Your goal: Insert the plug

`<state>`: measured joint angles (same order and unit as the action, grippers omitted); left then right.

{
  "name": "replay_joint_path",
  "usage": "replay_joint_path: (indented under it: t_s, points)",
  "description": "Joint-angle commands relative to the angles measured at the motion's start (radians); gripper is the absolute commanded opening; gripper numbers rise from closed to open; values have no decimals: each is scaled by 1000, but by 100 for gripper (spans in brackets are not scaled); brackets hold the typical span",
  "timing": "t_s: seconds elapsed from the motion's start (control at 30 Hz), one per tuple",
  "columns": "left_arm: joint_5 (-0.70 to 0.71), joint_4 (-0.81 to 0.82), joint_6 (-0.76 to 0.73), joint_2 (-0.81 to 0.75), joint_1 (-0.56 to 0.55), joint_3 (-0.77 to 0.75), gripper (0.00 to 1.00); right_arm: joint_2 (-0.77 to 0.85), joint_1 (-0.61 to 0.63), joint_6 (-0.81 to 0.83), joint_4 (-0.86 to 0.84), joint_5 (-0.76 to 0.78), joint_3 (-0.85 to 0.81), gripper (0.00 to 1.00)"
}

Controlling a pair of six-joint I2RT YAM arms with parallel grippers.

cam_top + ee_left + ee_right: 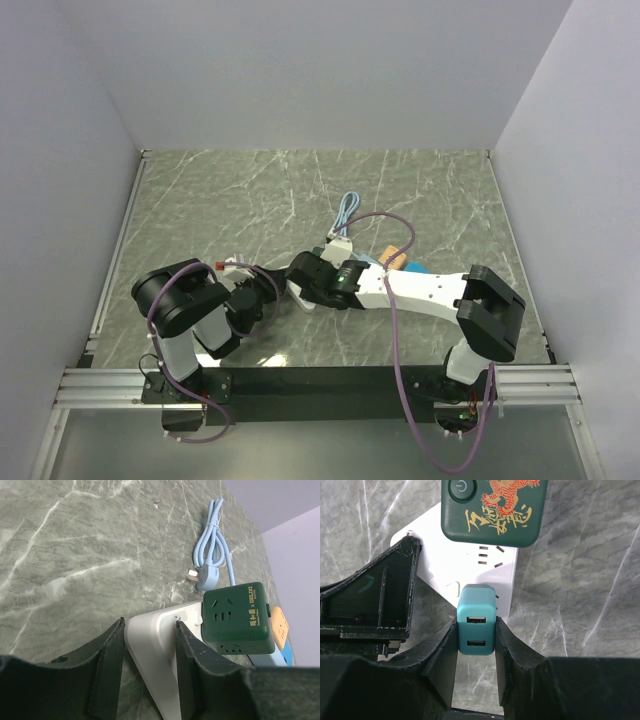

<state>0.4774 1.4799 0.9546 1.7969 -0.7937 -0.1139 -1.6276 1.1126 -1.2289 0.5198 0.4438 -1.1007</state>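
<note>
Next, my right gripper lets go of the teal plug on the white power strip (315,287) (477,600), in front of the dark green cube socket.
My right gripper (476,625) is shut on a teal USB charger plug (476,612) and holds its front end against the white power strip (440,565), just below a three-pin socket. My left gripper (149,625) is shut on the left corner of that strip (150,650); one left finger (375,600) shows in the right wrist view. In the top view both grippers, the left (268,284) and the right (300,275), meet at the table's front middle and hide most of the strip (303,304). The plug's prongs are hidden.
A dark green cube socket (237,617) sits plugged in on the strip's far end (495,510). A coiled light-blue cable (212,540) with its own plug lies behind it (347,212). An orange cube adapter (280,625) and a blue part lie to the right (395,260).
</note>
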Motion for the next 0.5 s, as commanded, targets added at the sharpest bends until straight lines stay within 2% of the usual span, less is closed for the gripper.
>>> replay_joint_path:
  t_s: [0.0, 0.47]
  points:
    - [-28, 134, -112, 32, -12, 36, 0, -67, 9, 0, 11, 9, -33, 0]
    - [-43, 151, -114, 42, -12, 36, 0, -149, 10, 28, 2, -17, -71, 0]
